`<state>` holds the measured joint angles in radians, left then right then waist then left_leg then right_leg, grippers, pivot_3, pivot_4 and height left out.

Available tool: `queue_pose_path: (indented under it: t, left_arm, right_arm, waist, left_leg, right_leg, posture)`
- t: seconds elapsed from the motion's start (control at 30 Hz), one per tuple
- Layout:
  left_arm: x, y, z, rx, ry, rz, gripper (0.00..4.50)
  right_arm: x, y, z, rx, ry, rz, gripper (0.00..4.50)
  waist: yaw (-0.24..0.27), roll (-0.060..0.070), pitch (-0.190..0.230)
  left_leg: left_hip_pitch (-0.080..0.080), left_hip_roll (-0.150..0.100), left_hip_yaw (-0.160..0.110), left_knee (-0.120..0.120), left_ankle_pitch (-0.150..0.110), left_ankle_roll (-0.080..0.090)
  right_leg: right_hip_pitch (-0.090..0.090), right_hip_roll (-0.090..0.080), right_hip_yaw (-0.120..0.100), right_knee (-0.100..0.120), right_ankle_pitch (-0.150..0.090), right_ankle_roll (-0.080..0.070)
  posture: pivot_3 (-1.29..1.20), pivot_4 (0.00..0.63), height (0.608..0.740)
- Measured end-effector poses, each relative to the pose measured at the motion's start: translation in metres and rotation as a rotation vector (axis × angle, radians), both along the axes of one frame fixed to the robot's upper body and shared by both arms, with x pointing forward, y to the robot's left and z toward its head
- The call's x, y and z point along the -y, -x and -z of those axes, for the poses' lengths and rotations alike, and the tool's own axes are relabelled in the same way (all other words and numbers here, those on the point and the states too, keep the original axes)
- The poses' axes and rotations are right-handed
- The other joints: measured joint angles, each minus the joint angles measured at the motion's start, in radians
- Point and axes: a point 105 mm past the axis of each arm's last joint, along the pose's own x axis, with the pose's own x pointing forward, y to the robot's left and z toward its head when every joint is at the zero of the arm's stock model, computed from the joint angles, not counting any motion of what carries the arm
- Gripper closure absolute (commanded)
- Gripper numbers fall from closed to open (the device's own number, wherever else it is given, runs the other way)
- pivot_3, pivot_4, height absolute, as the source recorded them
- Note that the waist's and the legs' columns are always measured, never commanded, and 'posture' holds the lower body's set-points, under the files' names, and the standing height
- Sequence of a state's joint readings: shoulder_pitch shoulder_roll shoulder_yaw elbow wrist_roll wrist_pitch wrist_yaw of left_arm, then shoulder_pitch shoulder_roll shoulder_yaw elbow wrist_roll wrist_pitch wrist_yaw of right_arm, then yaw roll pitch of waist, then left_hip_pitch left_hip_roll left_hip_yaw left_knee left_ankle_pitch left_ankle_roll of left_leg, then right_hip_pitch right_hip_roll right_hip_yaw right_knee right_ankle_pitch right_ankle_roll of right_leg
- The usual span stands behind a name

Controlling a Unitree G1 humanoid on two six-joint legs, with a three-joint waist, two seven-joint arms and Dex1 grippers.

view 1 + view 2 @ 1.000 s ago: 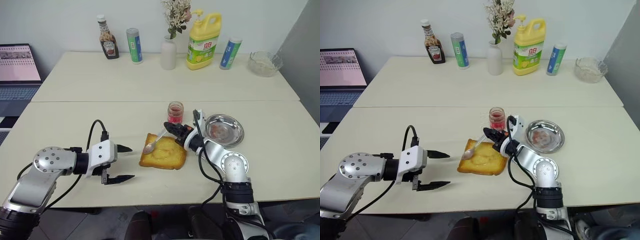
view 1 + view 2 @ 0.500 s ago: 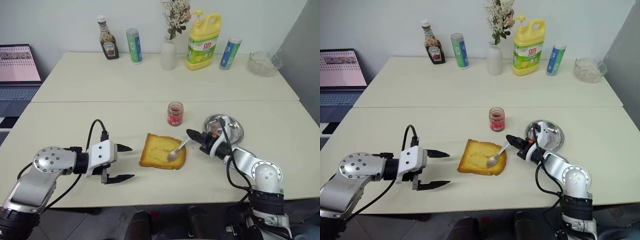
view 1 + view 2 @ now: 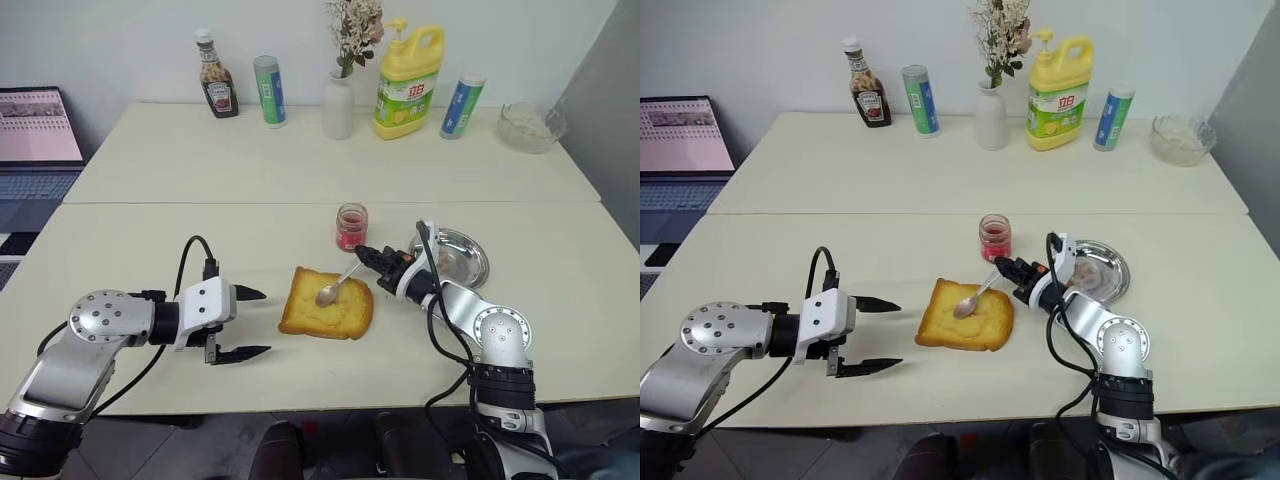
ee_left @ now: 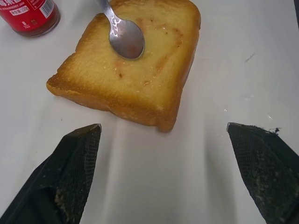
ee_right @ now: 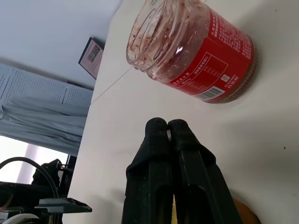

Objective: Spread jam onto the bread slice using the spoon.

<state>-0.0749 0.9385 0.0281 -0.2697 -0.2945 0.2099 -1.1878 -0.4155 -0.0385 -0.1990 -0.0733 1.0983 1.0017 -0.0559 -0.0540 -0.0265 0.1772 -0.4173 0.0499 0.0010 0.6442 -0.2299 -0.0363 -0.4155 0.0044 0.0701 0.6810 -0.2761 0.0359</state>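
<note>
My right gripper will release the silver spoon, bowl inside the round steel dish point(image 3: 470, 261).
The golden bread slice point(image 3: 330, 310) lies flat on the table between my two grippers. Over its middle rests the bowl of the silver spoon point(image 3: 328, 293), its handle running up and right into my right gripper point(image 3: 366, 254), which is shut on the spoon. The jam jar point(image 3: 351, 226) stands open just behind the bread, close to that gripper; the right wrist view shows the jar point(image 5: 196, 51) beyond the closed fingers point(image 5: 156, 140). My left gripper point(image 3: 264, 322) hovers open left of the bread, holding nothing. In the left wrist view, bread point(image 4: 140, 88), spoon point(image 4: 125, 38) and jar point(image 4: 29, 16) lie ahead.
A round steel dish point(image 3: 466, 262) sits right of the right gripper. Along the far edge stand a ketchup bottle point(image 3: 215, 88), two cans, a white vase point(image 3: 337, 105), a yellow detergent bottle point(image 3: 407, 80) and a glass bowl point(image 3: 527, 125). A laptop point(image 3: 35, 140) is at far left.
The right gripper swept the spoon across the bread: from its left edge to its right half, then back to the middle now. The left gripper has stayed put and open.
</note>
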Motion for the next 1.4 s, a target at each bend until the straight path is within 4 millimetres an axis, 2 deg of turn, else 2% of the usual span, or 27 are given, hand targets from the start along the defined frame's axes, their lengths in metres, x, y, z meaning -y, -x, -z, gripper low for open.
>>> queue_pose_path:
  t: [0.2, 0.27, 0.4, 0.57, 0.87, 1.13, 1.2, 1.27, 1.3, 1.4]
  left_arm:
    - [0.002, -0.001, -0.003, -0.004, 0.016, -0.016, 0.0]
    - [0.002, -0.003, -0.005, 0.001, 0.017, -0.021, 0.0]
    - [0.002, -0.004, -0.006, 0.004, 0.018, -0.022, 0.0]
    - [0.003, -0.007, -0.011, 0.035, 0.015, -0.008, 0.0]
    - [0.006, -0.008, -0.016, 0.004, 0.067, -0.016, 0.0]
    - [0.024, -0.005, -0.035, 0.021, 0.116, 0.044, 0.0]
    - [0.037, -0.01, -0.052, 0.063, 0.159, 0.072, 0.0]
    - [0.05, -0.009, -0.069, 0.105, 0.186, 0.114, 0.0]
    - [0.057, -0.008, -0.073, 0.11, 0.194, 0.134, 0.0]
    - [0.065, -0.009, -0.071, 0.085, 0.203, 0.142, 0.0]
  right_arm:
    - [0.032, 0.001, 0.002, 0.009, 0.03, 0.04, 4.48]
    - [0.037, 0.003, 0.0, 0.011, 0.03, 0.044, 4.48]
    - [0.038, 0.004, -0.006, 0.015, 0.005, 0.057, 4.48]
    - [0.026, 0.005, -0.037, 0.115, -0.057, 0.047, 4.48]
    - [0.026, 0.013, -0.044, 0.226, 0.068, -0.027, 4.48]
    - [0.027, 0.019, -0.058, 0.315, 0.056, -0.048, 4.48]
    - [0.04, 0.018, -0.067, 0.34, 0.04, 0.011, 4.48]
    - [0.064, 0.016, -0.079, 0.379, 0.052, 0.102, 4.48]
    - [0.082, 0.016, -0.084, 0.392, 0.068, 0.161, 4.48]
    - [0.115, 0.017, -0.088, 0.399, 0.091, 0.281, 4.48]
  waist:
    - [-0.001, 0.0, 0.0]
    - [-0.002, 0.0, 0.0]
    - [-0.003, 0.0, 0.0]
    - [-0.003, 0.0, 0.0]
    - [-0.003, 0.0, 0.0]
    - [-0.002, 0.0, 0.0]
    - [0.009, -0.001, 0.001]
    - [0.015, -0.001, 0.0]
    - [0.019, -0.001, 0.0]
    - [0.02, -0.001, 0.0]
  left_leg:
    - [0.001, 0.0, 0.0, 0.0, 0.0, 0.0]
    - [0.001, 0.0, 0.0, 0.0, 0.0, 0.0]
    - [0.001, 0.0, 0.0, 0.0, 0.0, 0.0]
    - [0.0, 0.001, 0.0, 0.0, 0.0, 0.0]
    - [0.0, 0.0, 0.0, 0.0, 0.0, 0.0]
    - [0.0, 0.0, 0.0, 0.0, 0.0, 0.0]
    - [-0.001, 0.0, -0.002, 0.001, 0.0, 0.0]
    - [0.0, -0.001, -0.001, 0.001, 0.0, 0.0]
    - [0.0, -0.002, 0.0, 0.001, 0.0, 0.0]
    - [0.0, -0.002, 0.0, 0.001, 0.0, 0.0]
  right_leg:
    - [0.0, 0.0, 0.0, 0.0, 0.0, 0.0]
    - [0.0, 0.001, 0.0, 0.001, 0.0, 0.0]
    - [0.0, 0.001, 0.0, 0.001, 0.0, 0.0]
    - [0.0, 0.001, 0.0, 0.0, 0.0, 0.0]
    - [0.0, 0.001, 0.0, 0.0, 0.0, 0.0]
    - [0.0, 0.001, 0.0, 0.001, 0.0, 0.0]
    - [0.001, 0.001, -0.001, 0.0, 0.0, 0.001]
    - [0.001, -0.001, 0.0, 0.0, 0.0, 0.001]
    - [0.002, -0.001, 0.0, -0.001, 0.0, 0.001]
    - [0.002, -0.001, 0.0, -0.001, 0.0, 0.001]
  posture:
    - [0.0, 0.15, 0.74]
    - [0.0, 0.15, 0.74]
    - [0.0, 0.15, 0.74]
    - [0.0, 0.15, 0.74]
    - [0.0, 0.15, 0.74]
    - [0.0, 0.15, 0.74]
    - [0.0, 0.15, 0.74]
    - [0.0, 0.15, 0.74]
    - [0.0, 0.15, 0.74]
    - [0.0, 0.15, 0.74]
